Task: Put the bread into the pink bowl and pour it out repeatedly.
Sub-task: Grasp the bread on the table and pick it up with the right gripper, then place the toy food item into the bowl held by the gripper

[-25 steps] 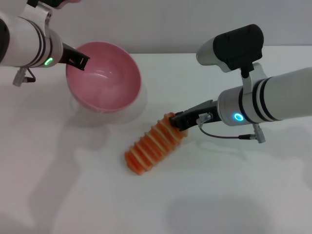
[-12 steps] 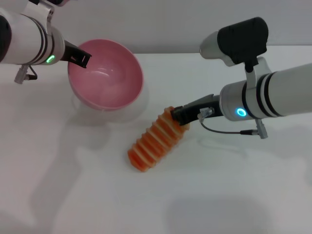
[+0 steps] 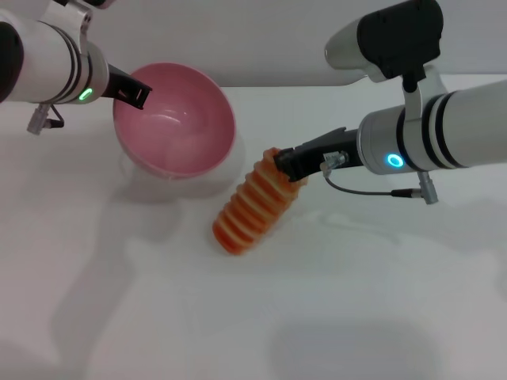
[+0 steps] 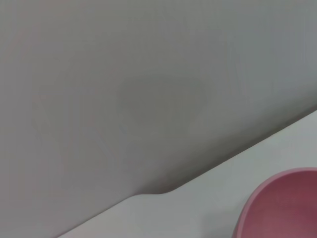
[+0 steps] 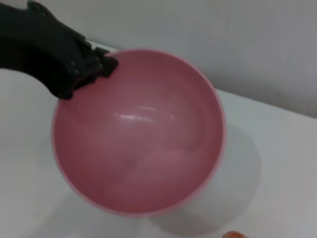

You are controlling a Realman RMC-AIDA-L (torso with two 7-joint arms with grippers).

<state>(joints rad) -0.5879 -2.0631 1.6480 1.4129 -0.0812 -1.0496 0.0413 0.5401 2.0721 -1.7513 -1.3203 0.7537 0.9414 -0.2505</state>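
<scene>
Next, my right gripper lets go of the bread leaning in the pink bowl, over the table (image 3: 317, 142) by the gripper's fingertips.
The bread (image 3: 249, 206), orange with pale stripes, hangs tilted from my right gripper (image 3: 285, 166), which is shut on its upper end; its lower end is near the table. The pink bowl (image 3: 176, 120) is empty, tipped toward the middle and held off the table by my left gripper (image 3: 136, 95), shut on its far-left rim. The bread's upper end is just right of the bowl. The right wrist view shows the bowl's empty inside (image 5: 138, 134) and the left gripper (image 5: 101, 67) on its rim. The left wrist view shows only a piece of the bowl's rim (image 4: 277, 206).
The white table (image 3: 261, 317) runs under everything, with a grey wall (image 3: 253, 39) behind it. The bowl's shadow lies on the table below it.
My right gripper has lifted the bread's held end up and slightly left, toward the bowl, so the loaf stands steeper. The bowl has shifted slightly right.
</scene>
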